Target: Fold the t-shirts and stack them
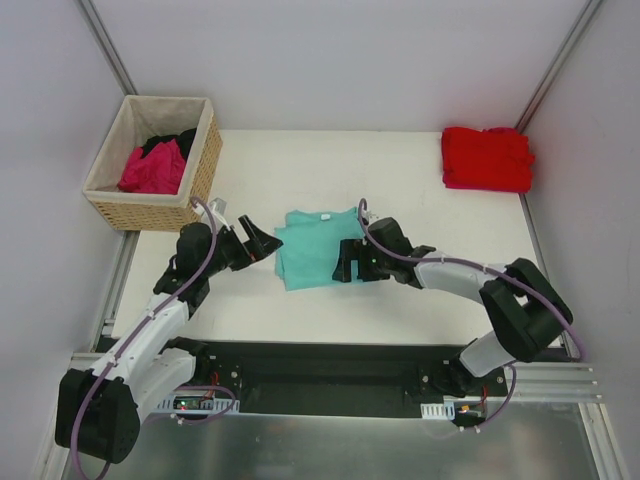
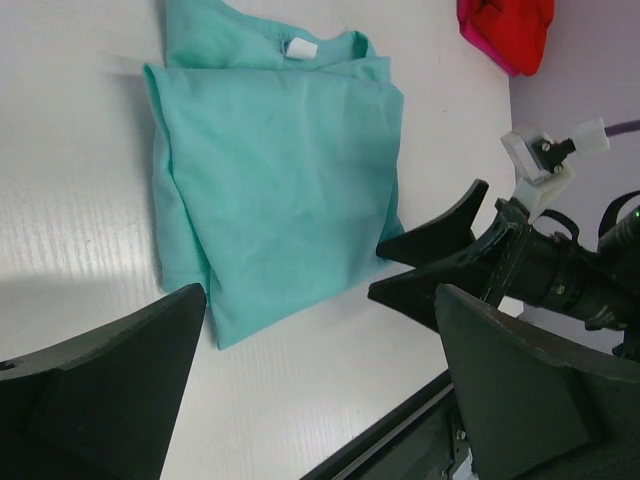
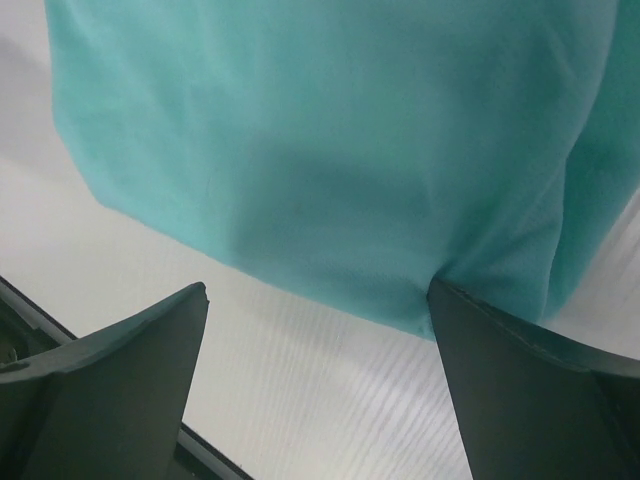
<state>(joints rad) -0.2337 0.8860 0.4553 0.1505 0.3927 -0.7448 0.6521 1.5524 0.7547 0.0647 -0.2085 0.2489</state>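
The far corner (image 1: 354,224) of the teal t-shirt, beside its white neck label on the red t-shirt's side, will be gripped by my right gripper.
A folded teal t-shirt (image 1: 312,248) lies in the middle of the table, its white neck label (image 2: 299,48) at the far end. My left gripper (image 1: 262,243) stands open just left of it, with bare table between its fingers (image 2: 130,380). My right gripper (image 1: 350,262) is open at the shirt's right near edge. In the right wrist view the teal cloth (image 3: 350,150) fills the top, and one fingertip (image 3: 450,310) touches its hem. A folded red t-shirt (image 1: 487,158) sits at the back right. A magenta shirt (image 1: 152,168) and a black one (image 1: 170,143) lie in the basket.
The woven tan basket (image 1: 140,208) stands at the back left corner of the table. Grey walls close in the left, back and right sides. A black rail (image 1: 330,365) runs along the near edge between the two arm bases.
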